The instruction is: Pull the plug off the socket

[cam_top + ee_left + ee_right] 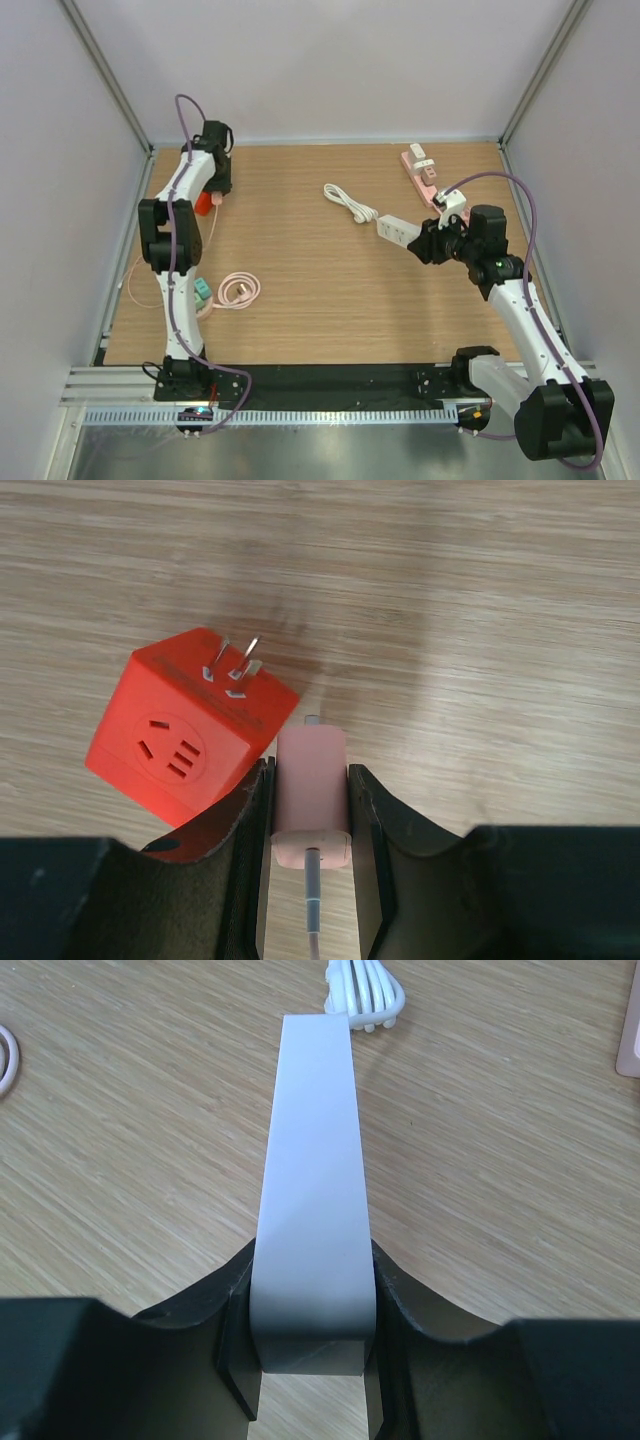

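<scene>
I need to use my right gripper to set the white power strip down on the bare wood (348, 162) behind the coiled white cable.
In the left wrist view my left gripper (311, 772) is shut on a pink plug (311, 780) whose thin cable runs back between the fingers. A red cube socket (185, 730), metal prongs facing up, lies tilted on the wood just left of the plug, its corner against my left finger. The plug's tip looks free of the cube. From above, the left gripper (214, 190) sits at the far left over the red cube (204, 204). My right gripper (312, 1260) is shut on the end of a white power strip (314, 1160), which also shows from above (395, 229).
A coiled white cable (349, 203) leads from the white strip. A pink power strip (421, 172) with a white plug on it lies at the back right. A pink cable coil (239, 290) and a teal piece (203, 293) lie near the left arm.
</scene>
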Controlling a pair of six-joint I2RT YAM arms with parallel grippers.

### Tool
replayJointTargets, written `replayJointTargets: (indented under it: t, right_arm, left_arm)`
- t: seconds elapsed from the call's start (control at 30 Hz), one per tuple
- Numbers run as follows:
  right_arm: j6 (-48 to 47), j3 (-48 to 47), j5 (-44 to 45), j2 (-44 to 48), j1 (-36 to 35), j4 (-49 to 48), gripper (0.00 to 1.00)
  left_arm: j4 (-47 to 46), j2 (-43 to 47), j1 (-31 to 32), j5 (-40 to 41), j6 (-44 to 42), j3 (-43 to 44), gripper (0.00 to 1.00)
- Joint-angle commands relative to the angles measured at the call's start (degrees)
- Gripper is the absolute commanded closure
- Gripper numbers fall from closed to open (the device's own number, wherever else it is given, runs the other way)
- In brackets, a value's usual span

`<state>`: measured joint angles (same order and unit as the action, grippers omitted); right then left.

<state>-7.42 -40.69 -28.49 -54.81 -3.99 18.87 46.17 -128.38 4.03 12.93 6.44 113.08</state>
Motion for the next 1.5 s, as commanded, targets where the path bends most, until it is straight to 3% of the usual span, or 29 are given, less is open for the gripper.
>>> replayJointTargets:
  t: [0.0, 0.03, 0.17, 0.23, 0.4, 0.73, 0.97, 1.0, 1.1, 1.17, 1.27, 1.3, 1.47]
  right_arm:
    - [-0.6, -2.8, -2.5, 0.0, -0.2, -2.4, 0.99]
    - [-0.6, -2.9, -2.5, 0.0, -0.2, -2.4, 0.99]
    - [-0.6, -2.8, -2.4, -0.2, -0.3, -2.4, 0.99]
    - [-0.6, -2.8, -2.4, -0.3, -0.3, -2.5, 0.99]
    - [-0.7, -2.8, -2.4, -0.3, -0.2, -2.5, 0.99]
    - [-0.8, -2.6, -2.6, -0.1, -0.2, -2.5, 0.99]
    - [-0.9, -2.6, -2.8, 0.1, -0.2, -2.5, 0.99]
    - [-0.9, -2.6, -2.8, 0.1, -0.2, -2.4, 0.99]
    - [-1.0, -2.6, -2.9, 0.1, -0.2, -2.4, 0.99]
    - [-1.0, -2.6, -2.8, 0.1, -0.2, -2.4, 0.99]
    - [-1.2, -2.6, -2.9, 0.1, -0.3, -2.4, 0.99]
    - [-1.2, -2.6, -2.8, 0.0, -0.3, -2.4, 0.99]
    - [-2.1, -2.6, -3.0, -0.3, -0.3, -2.3, 0.99]
  left_arm:
    - [0.9, -2.2, -0.1, 4.8, -3.2, 2.8, 0.97]
    - [0.9, -2.5, -0.1, 4.8, -3.0, 3.0, 0.96]
    - [1.2, -4.0, -0.2, 5.5, -2.6, 3.9, 0.75]
    - [1.1, -4.4, -0.1, 6.9, -2.4, 3.9, 0.59]
    - [0.8, -3.6, -0.1, 7.7, -1.7, 3.7, 0.38]
    - [-1.5, 5.6, -0.2, 0.3, 3.3, 3.1, 0.28]
    - [-2.8, 13.2, -1.4, -7.1, 11.0, -4.2, 0.2]
    - [-3.4, 14.4, -2.1, -12.6, 12.6, -5.7, 0.26]
    - [-7.4, 18.3, -6.4, -24.0, 19.4, -13.5, 0.61]
    - [-10.3, 21.1, -8.7, -27.9, 22.5, -17.5, 0.77]
    - [-12.0, 24.6, -10.1, -31.6, 24.1, -23.9, 0.84]
    - [-12.1, 25.4, -10.3, -32.5, 25.0, -26.6, 0.98]
    - [-14.9, 31.0, -10.7, -38.5, 28.8, -35.7, 1.0]
